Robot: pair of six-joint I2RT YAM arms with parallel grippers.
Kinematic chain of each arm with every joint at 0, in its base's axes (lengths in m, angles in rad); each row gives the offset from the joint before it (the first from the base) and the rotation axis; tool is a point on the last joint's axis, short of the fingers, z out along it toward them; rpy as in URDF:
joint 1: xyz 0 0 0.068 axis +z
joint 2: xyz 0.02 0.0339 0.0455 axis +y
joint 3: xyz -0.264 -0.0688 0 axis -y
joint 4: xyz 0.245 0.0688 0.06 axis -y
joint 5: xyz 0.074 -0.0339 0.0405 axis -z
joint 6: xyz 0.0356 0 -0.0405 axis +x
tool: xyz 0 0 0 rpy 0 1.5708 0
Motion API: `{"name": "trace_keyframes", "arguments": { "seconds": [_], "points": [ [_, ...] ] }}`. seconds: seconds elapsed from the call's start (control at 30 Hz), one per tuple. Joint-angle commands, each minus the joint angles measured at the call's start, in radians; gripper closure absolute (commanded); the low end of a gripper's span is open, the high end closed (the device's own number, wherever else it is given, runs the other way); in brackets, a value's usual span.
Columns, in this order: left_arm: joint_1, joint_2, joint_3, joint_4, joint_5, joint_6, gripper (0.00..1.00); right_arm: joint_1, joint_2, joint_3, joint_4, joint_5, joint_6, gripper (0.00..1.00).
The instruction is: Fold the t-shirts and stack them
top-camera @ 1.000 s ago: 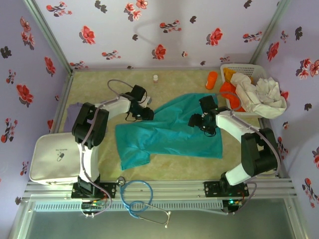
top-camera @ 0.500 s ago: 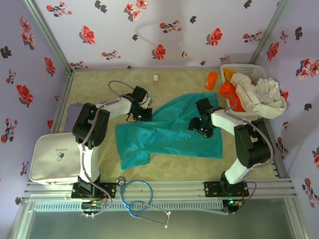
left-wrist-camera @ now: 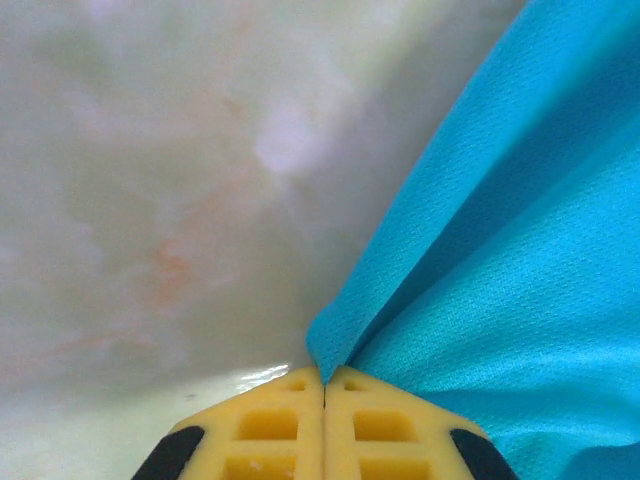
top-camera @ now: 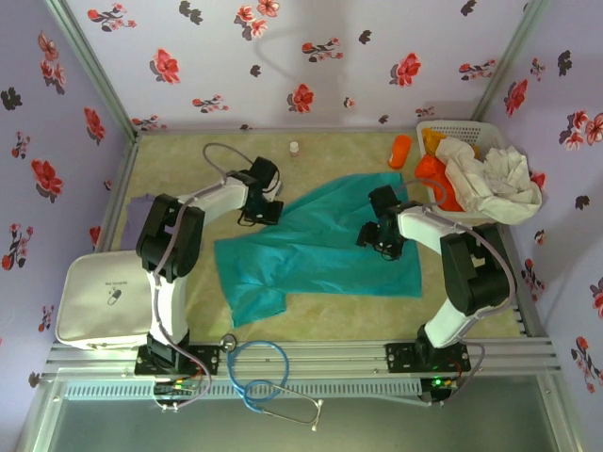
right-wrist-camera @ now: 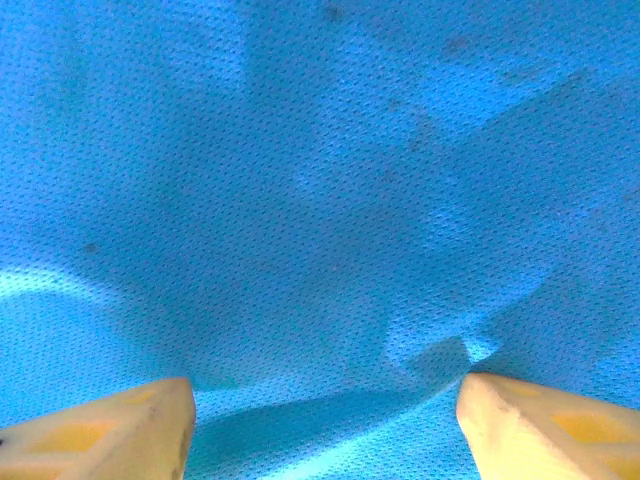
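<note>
The far edge of the teal t-shirt slants into my left gripper's pinch, so I should open, take the cloth nearer the purple t-shirt (top-camera: 243,239) and spread it toward the back.
A teal-green t-shirt (top-camera: 316,254) lies spread over the middle of the table. My left gripper (top-camera: 268,210) is at its far left edge. In the left wrist view the yellow fingers (left-wrist-camera: 270,425) meet at the gripper (left-wrist-camera: 325,385), shut on a corner of the teal cloth (left-wrist-camera: 500,250). My right gripper (top-camera: 379,235) is low over the shirt's right part. Its two fingertips (right-wrist-camera: 120,425) stand wide apart, so the gripper (right-wrist-camera: 325,420) is open, with a shallow ridge of teal cloth (right-wrist-camera: 320,200) between them. A dusty purple t-shirt (top-camera: 139,202) peeks out behind the left arm.
A white lattice basket (top-camera: 426,128) at the back right holds orange (top-camera: 431,174) and off-white (top-camera: 490,179) shirts. An orange cup (top-camera: 400,151) and a small bottle (top-camera: 295,148) stand at the back. A white case (top-camera: 104,297) and a stethoscope (top-camera: 268,372) lie near the front.
My left gripper has shut on the teal shirt's corner and drawn that edge slightly left. My right gripper has shifted a little left on the cloth, its fingers slightly closer together.
</note>
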State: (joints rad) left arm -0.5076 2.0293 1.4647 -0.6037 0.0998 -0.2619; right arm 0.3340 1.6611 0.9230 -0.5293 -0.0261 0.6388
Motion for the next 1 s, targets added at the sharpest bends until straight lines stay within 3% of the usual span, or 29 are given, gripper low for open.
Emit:
{"name": "trace_keyframes", "arguments": {
  "seconds": [0.0,0.23,0.4,0.67,0.8,0.97],
  "points": [
    [0.012,-0.05,0.096,-0.104,-0.14,0.063,1.0,0.003,0.067,-0.028,-0.006,0.025,0.017,0.29],
    [0.006,-0.032,0.261,-0.205,-0.277,0.099,1.0,0.003,0.071,-0.053,0.007,0.022,0.028,0.29],
    [-0.053,-0.038,0.327,-0.286,-0.4,0.061,1.0,0.002,0.067,-0.052,0.008,0.026,0.031,0.29],
    [-0.263,-0.017,0.216,-0.349,-0.541,-0.182,1.0,-0.007,0.06,-0.05,0.019,0.026,0.036,0.29],
    [-0.346,-0.055,0.079,-0.26,-0.579,-0.297,1.0,-0.007,0.077,-0.042,0.024,0.021,0.036,0.29],
    [-0.365,-0.085,0.031,-0.22,-0.499,-0.295,0.76,-0.011,0.088,-0.038,0.031,0.021,0.035,0.29]
  ]
}}
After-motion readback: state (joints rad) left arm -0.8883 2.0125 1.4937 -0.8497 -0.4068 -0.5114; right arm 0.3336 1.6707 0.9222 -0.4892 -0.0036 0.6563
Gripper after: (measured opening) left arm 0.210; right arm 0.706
